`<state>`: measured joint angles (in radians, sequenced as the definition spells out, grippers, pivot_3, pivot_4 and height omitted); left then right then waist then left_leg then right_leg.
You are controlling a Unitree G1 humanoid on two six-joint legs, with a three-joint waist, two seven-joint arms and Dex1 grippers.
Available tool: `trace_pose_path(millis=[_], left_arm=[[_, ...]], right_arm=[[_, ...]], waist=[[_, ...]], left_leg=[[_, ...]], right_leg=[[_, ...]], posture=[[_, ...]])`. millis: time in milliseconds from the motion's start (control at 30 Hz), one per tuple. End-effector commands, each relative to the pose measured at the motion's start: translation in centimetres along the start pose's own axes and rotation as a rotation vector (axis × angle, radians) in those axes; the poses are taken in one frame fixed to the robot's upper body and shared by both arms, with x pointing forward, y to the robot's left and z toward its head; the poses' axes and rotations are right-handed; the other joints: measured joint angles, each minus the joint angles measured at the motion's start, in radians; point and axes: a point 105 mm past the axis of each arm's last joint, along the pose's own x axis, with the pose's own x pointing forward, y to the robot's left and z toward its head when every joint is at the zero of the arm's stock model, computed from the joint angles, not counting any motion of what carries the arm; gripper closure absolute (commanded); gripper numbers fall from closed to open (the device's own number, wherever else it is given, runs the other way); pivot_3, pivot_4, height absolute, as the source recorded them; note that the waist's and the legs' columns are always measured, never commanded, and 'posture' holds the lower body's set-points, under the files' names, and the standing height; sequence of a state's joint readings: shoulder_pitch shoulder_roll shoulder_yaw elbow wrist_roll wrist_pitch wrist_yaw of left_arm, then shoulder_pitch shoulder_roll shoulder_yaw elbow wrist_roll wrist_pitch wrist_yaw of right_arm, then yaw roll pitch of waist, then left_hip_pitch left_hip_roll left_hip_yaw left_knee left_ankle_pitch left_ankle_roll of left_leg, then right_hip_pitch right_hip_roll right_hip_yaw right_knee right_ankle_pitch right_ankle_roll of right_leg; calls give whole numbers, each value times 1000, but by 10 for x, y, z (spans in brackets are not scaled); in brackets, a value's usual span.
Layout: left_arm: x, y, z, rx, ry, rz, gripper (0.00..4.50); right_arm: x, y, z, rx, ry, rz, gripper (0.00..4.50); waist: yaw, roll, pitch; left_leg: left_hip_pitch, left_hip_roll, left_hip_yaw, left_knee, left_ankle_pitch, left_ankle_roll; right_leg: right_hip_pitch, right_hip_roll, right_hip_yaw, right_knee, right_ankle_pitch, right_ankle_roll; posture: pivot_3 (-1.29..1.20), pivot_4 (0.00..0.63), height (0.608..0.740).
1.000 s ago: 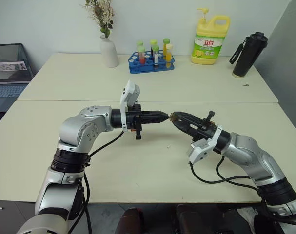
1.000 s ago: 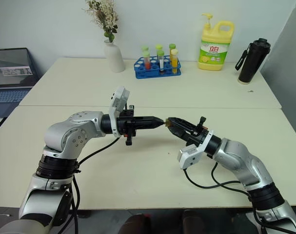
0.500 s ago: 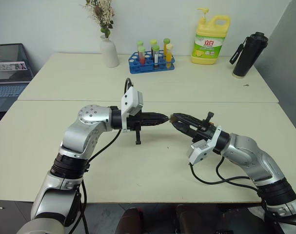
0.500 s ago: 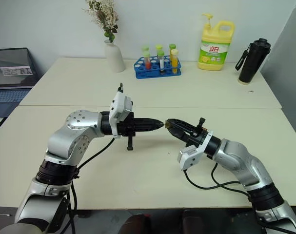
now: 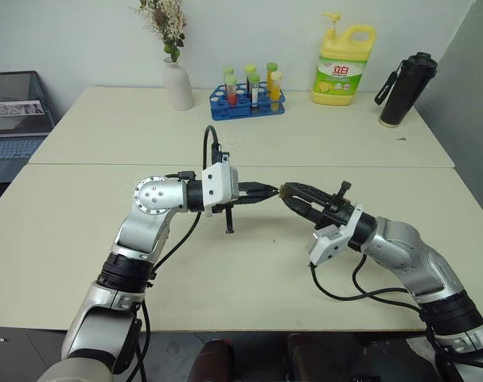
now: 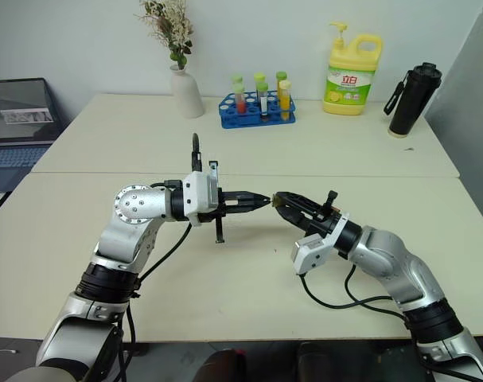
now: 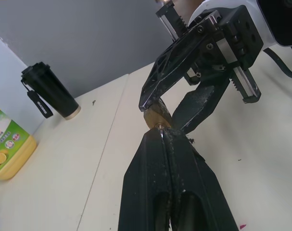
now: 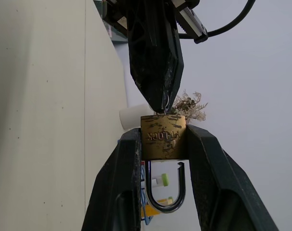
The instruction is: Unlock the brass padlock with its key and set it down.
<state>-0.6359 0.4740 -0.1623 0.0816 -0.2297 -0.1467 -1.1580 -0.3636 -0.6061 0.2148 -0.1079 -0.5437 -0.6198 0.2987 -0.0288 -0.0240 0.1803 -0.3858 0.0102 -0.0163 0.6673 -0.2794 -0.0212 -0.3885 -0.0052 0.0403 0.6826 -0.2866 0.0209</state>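
The shackle points back into the robot's right gripper, so next the left gripper lets go of the key and grips the padlock's body (image 8: 163, 137) before the right gripper takes the shackle.
The brass padlock (image 8: 163, 137) is clamped by its body between the fingers of my right gripper (image 5: 287, 191), held above the middle of the table (image 5: 249, 270). Its silvery shackle (image 8: 163, 204) hangs back toward the wrist, and one leg ends short of the body. My left gripper (image 5: 268, 191) points level at it from the left, shut, its tips meeting the padlock's end face. A sliver of the key (image 7: 159, 127) shows between those tips and the padlock (image 7: 154, 117); the rest of the key is hidden inside the fingers.
Along the table's far edge stand a white vase with flowers (image 5: 177, 83), a blue rack of test tubes (image 5: 247, 102), a yellow detergent bottle (image 5: 343, 64) and a black flask (image 5: 404, 87). A laptop (image 5: 14, 119) sits off the table's left side.
My left wrist has rolled about its own pointing line, swinging its white camera block from on top round to the front. Both hands have stayed in place, tip to tip.
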Motion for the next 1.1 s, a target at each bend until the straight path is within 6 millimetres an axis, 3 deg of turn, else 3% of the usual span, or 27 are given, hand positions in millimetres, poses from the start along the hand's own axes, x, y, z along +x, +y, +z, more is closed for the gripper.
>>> trace_pose_path(millis=[33,267,367,533,833,1100], left_arm=[[6,3,7,68,-24,1,4500],[5,5,2,-107,-16,38,4500],[3,6,-1,-287,-5,26,3908],[-5,0,3,-579,14,-33,2461],[4,2,24,-694,-34,-28,2447],[13,9,14,-641,16,17,2447]], right_arm=[[2,-17,7,-14,-35,-74,3561],[2,-17,7,-11,-33,-72,3561],[2,-17,6,-9,-31,-71,3561],[1,-17,5,-3,-28,-67,3561],[1,-16,6,8,-30,-67,3561],[3,-17,5,19,-25,-68,3561]], waist=[[0,0,0],[0,0,0],[-1,0,0],[-2,0,0],[0,0,0],[0,0,0]], left_leg=[[0,0,0,0,0,0],[0,0,0,0,0,0],[0,0,0,0,0,0],[0,0,-1,0,0,0],[0,1,-1,2,2,-3],[0,0,-1,2,2,-4]], right_leg=[[0,0,0,0,0,0],[0,0,0,0,0,0],[0,0,0,0,0,0],[0,1,0,0,0,0],[0,1,0,1,0,0],[0,1,0,1,0,0]], posture=[[0,150,740],[0,150,740],[0,150,740],[0,150,740],[0,150,740],[0,150,740]])
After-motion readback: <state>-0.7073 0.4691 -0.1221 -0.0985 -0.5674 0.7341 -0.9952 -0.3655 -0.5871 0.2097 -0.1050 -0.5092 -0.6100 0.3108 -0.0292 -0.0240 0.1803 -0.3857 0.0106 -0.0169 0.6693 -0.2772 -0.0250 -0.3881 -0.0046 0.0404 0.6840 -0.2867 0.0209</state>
